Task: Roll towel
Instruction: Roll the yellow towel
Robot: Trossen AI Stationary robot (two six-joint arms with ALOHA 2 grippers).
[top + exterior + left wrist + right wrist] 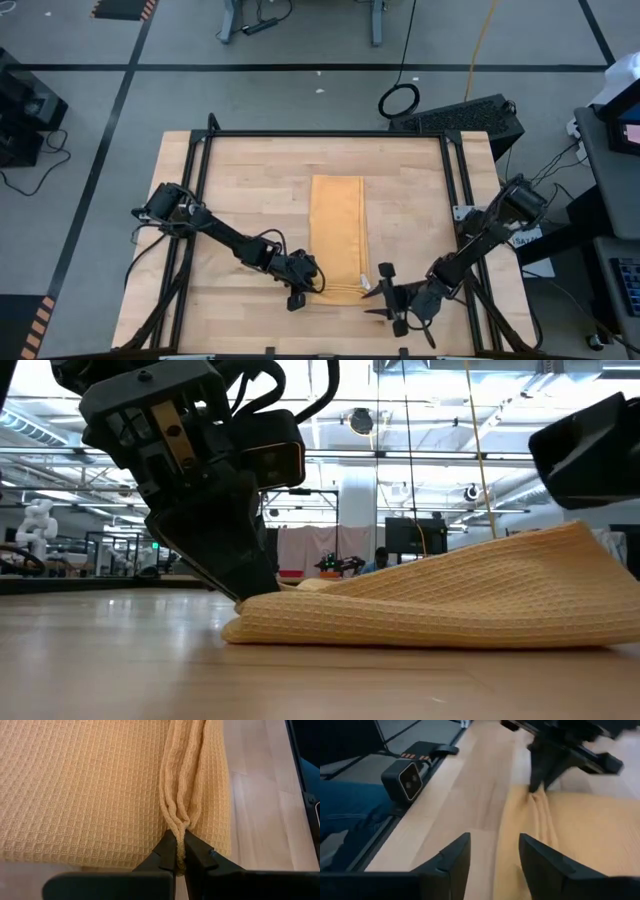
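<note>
The left gripper pinches only a bunched fold of the towel while the towel's near edge spreads flat beside it, so it should open and take the towel's whole folded edge [214, 822].
The mustard-yellow towel [338, 235] lies on the wooden table as a long narrow strip running from far to near, flat except at its near end. My left gripper [308, 287] is at the towel's near left corner, shut on a bunch of the cloth. My right gripper [385, 294] is open just to the right of the towel's near right corner. In the right wrist view [492, 862] the towel's near edge [512, 845] lies ahead of its spread fingers. In the low view the towel's near end [430, 605] rises in a low hump. My left gripper pinches a bunched fold of the towel's near edge [179, 827] between its two fingers [165, 852], with several layers gathered into ridges. The fingers come low, slanting down from the table's left. The pinched corner [245, 615] is at the tabletop and the rest of the towel lies on the table.
The black frame rails [200, 160] run along the table's left, far and right edges. A small black camera [407, 777] stands at the table's near edge. Bare wood lies to either side of the towel. Lab equipment fills the room beyond.
</note>
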